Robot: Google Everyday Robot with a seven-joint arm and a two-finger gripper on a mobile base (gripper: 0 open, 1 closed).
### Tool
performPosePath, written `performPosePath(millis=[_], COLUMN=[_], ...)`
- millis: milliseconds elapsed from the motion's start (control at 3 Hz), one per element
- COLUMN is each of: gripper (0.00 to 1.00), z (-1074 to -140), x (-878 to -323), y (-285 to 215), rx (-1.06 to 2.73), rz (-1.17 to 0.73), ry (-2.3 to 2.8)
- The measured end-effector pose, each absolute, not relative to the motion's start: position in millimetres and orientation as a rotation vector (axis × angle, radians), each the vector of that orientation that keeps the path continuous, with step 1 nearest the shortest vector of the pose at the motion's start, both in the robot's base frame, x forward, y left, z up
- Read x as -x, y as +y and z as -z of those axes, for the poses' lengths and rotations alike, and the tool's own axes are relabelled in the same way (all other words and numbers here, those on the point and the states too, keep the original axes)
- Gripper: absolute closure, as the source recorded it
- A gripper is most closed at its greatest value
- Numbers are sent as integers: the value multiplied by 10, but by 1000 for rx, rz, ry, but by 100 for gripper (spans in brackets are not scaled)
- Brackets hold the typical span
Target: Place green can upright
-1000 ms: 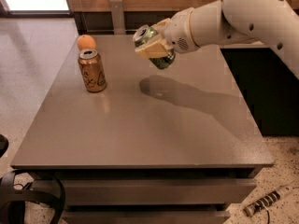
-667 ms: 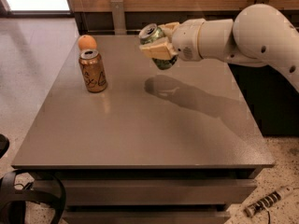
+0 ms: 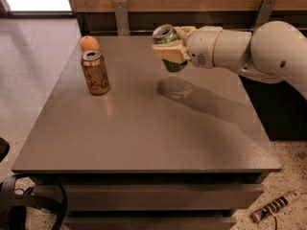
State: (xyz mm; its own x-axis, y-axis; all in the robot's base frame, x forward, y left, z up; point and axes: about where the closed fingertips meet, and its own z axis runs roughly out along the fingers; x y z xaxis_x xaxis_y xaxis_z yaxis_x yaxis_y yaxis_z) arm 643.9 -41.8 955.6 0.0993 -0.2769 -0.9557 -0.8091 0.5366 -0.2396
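Next, my gripper lets go of the green can so that it is upright on the back middle of the grey table, level with the copper-brown can (image 3: pixel 166 94).
The green can (image 3: pixel 169 48) has a mottled green label and a silver top with a pull tab. My gripper (image 3: pixel 171 51) is shut on it and holds it in the air above the back middle of the grey table (image 3: pixel 144 128). The can is close to upright, its top tilted slightly to the left. Its shadow falls on the table just below. The white arm reaches in from the right.
A copper-brown can (image 3: pixel 95 73) with dark lettering stands upright at the table's back left. An orange (image 3: pixel 89 44) lies just behind it. A wooden wall panel runs behind the table. A cable and headset lie on the floor at the lower left.
The arm has drawn back toward the right and lowered. The green can has turned from strongly tilted toward nearly upright, staying in the gripper.
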Motion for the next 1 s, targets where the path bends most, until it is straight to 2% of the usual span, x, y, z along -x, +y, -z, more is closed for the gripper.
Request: performPosePath(millis=[667,1000], gripper=[100,100], z=[-9421,-9353], x=[-6327,-6249], y=[-399,-473], rx=[704,622], rz=[-782,-789], ry=[1440,1467])
